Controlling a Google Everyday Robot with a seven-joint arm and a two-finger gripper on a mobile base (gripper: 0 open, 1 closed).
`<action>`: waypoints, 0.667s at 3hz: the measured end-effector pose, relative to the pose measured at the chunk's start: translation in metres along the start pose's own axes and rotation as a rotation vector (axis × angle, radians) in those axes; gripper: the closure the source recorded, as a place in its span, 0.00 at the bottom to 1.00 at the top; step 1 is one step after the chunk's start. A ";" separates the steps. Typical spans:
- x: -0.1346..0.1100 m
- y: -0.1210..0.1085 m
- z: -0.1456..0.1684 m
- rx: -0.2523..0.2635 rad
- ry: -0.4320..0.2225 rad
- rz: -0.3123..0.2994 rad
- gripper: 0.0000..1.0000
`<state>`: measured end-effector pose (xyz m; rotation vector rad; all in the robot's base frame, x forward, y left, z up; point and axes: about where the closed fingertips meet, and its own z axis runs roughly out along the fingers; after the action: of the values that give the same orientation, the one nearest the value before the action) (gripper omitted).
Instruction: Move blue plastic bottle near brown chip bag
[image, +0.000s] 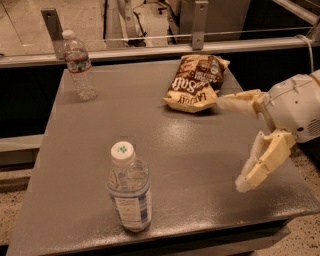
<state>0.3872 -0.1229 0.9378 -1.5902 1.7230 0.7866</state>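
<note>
The clear plastic bottle stands near the table's front edge, and my gripper will close on the pale blue label (133, 203) of the bottle.
The clear plastic bottle (129, 189) stands upright near the front edge of the grey table (200, 150), left of centre; it has a white cap with a green mark and a pale blue label. The brown chip bag (196, 82) lies flat at the back right, with white script lettering and a yellow band at its near end. My gripper (231, 145) is at the right side of the table, over its surface, fingers spread wide open and empty. One finger (241, 101) reaches close to the bag's right edge. The bottle is well to the gripper's left.
A slimmer clear bottle (79, 65) with a red-marked label stands at the table's back left corner. A metal rail with posts (199, 22) runs behind the table. The floor drops off at the table's front and right edges.
</note>
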 end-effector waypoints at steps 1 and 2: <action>-0.020 0.016 0.030 -0.021 -0.103 -0.010 0.00; -0.036 0.032 0.067 -0.045 -0.168 -0.019 0.00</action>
<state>0.3612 -0.0453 0.9260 -1.5220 1.5780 0.9277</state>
